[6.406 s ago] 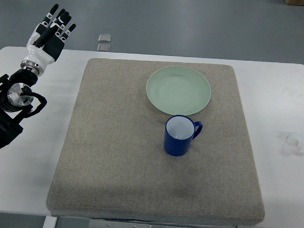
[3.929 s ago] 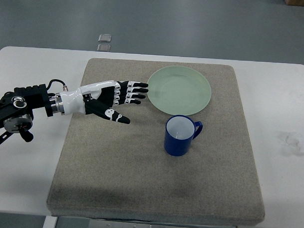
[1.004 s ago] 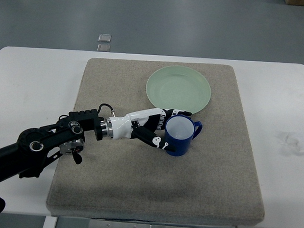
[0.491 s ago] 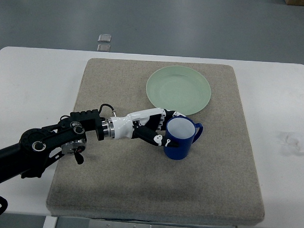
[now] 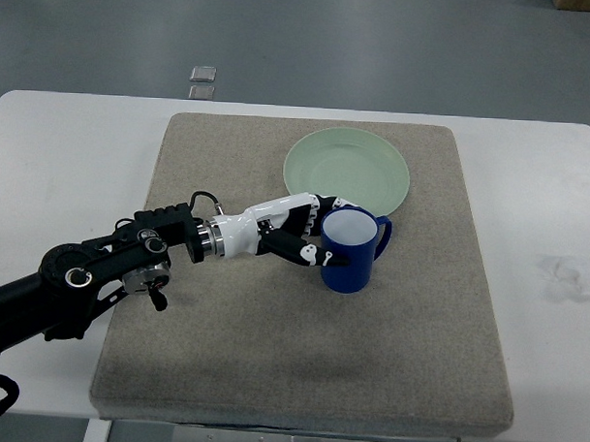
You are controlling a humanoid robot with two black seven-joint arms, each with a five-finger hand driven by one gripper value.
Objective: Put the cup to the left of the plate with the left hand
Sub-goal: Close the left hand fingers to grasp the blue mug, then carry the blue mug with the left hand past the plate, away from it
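My left gripper is going to set the blue cup down on the far corner of the mat (image 5: 202, 167) near the grey squares.
A blue cup (image 5: 354, 257) with a white inside is held just above the grey mat (image 5: 223, 345), handle pointing right, just below the pale green plate (image 5: 347, 173). My left hand (image 5: 312, 236) reaches in from the left and its fingers wrap the cup's left side, thumb on the near wall, other fingers at the far rim. The cup looks slightly raised and shifted up toward the plate's near edge. The right arm does not show.
The mat covers most of a white table (image 5: 55, 145). Two small grey squares (image 5: 203, 80) lie on the floor beyond the table's far edge. A faint smudge (image 5: 563, 269) marks the table at the right.
My left hand swung in from the far left, reached the cup and closed on its left side. In the last half second the cup moved slightly toward the plate.
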